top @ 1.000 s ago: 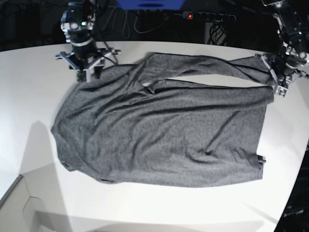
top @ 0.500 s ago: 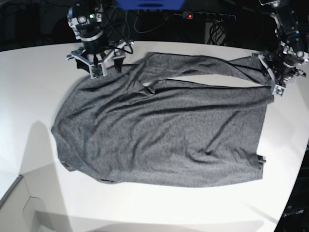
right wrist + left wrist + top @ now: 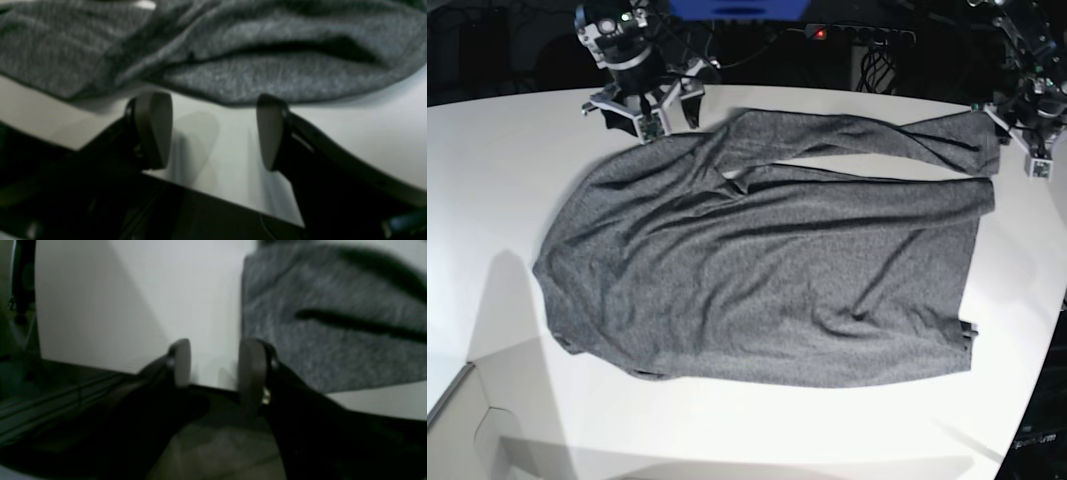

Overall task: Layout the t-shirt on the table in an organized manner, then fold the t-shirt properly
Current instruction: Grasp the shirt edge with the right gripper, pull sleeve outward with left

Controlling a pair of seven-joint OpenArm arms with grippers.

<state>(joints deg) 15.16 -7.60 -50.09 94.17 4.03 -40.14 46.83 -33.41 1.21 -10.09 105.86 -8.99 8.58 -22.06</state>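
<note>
My left gripper and my right gripper should take the piece's ends (image 3: 985, 135) and move it outward, because a gap separates the t-shirt's near piece from its body.
The dark grey t-shirt (image 3: 757, 270) lies spread on the white table (image 3: 487, 200), creased, with one long fold running across its far side. My right gripper (image 3: 649, 118) hangs at the far left, just off the shirt's edge. In the right wrist view the right gripper (image 3: 211, 130) is open, with bare table between its fingers and the t-shirt (image 3: 233, 50) just beyond the tips. My left gripper (image 3: 1030, 152) is at the far right corner. In the left wrist view the left gripper (image 3: 217, 365) is open and empty, and the t-shirt (image 3: 333, 323) lies beside its right finger.
A power strip (image 3: 857, 33) with a red light and cables lie in the dark behind the table's far edge. A pale flat panel (image 3: 467, 420) sits at the near left corner. The table's curved edge runs close by the left gripper on the right.
Both grippers have opened, let go of the shirt's far edge and drawn back toward the table's far side. The shirt stays where it lay.
</note>
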